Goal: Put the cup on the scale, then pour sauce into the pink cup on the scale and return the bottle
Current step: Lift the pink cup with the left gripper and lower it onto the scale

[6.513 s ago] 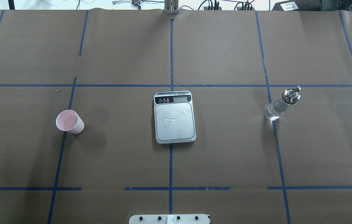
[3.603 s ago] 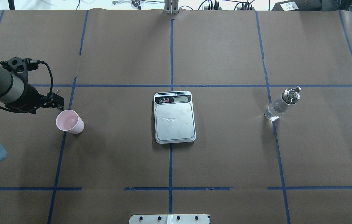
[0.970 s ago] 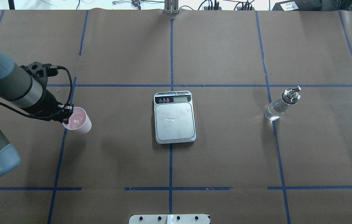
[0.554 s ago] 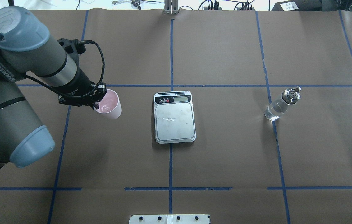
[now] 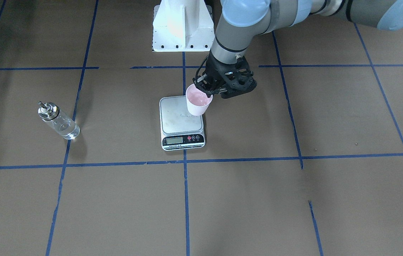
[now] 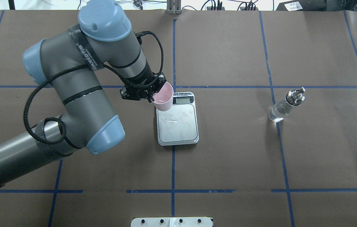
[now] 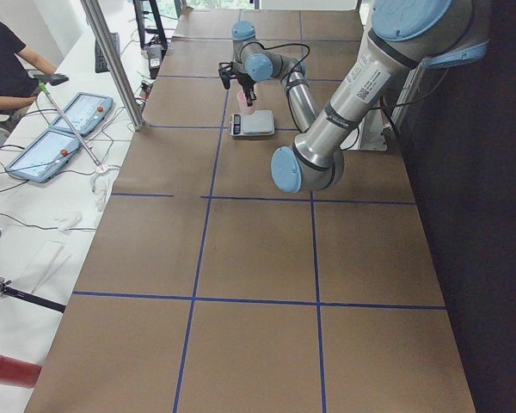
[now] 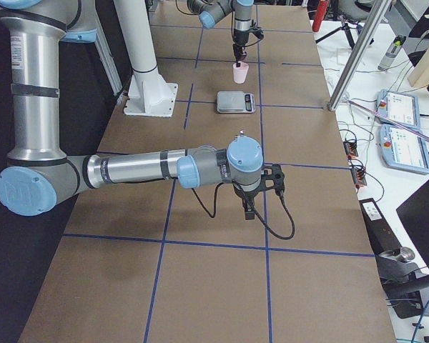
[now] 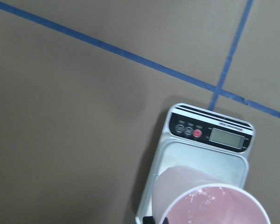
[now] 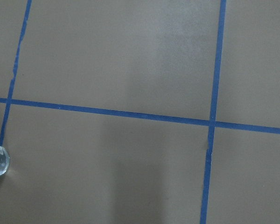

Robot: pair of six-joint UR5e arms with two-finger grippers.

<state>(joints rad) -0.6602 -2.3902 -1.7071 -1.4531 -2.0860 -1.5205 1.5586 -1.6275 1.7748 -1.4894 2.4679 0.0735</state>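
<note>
My left gripper has the pale pink cup upright in the air over the scale. Next, I set it down on the middle of the scale's steel platform [image 5: 180, 117] [image 9: 192, 187].
My left gripper [image 6: 152, 95] is shut on the rim of the pale pink cup [image 6: 163, 97] and holds it in the air, upright, over the scale's left side near the display. The front-facing view shows the cup [image 5: 198, 100] above the steel platform of the white scale [image 5: 181, 120]. The left wrist view shows the cup [image 9: 210, 201] over the scale [image 9: 213, 140]. The clear glass bottle [image 6: 284, 107] stands on the table far to the right. My right gripper [image 8: 247, 208] shows only in the exterior right view, high above the table; I cannot tell its state.
Brown paper with a blue tape grid [image 6: 173, 157] covers the table. The white robot base [image 5: 181, 26] stands at the near edge. A metal post [image 8: 357, 50] and operator tablets [image 8: 400, 125] lie beyond the far side.
My left arm has carried the pink cup up and to the right, from the table's left part to over the scale. The bottle and the scale have not moved.
</note>
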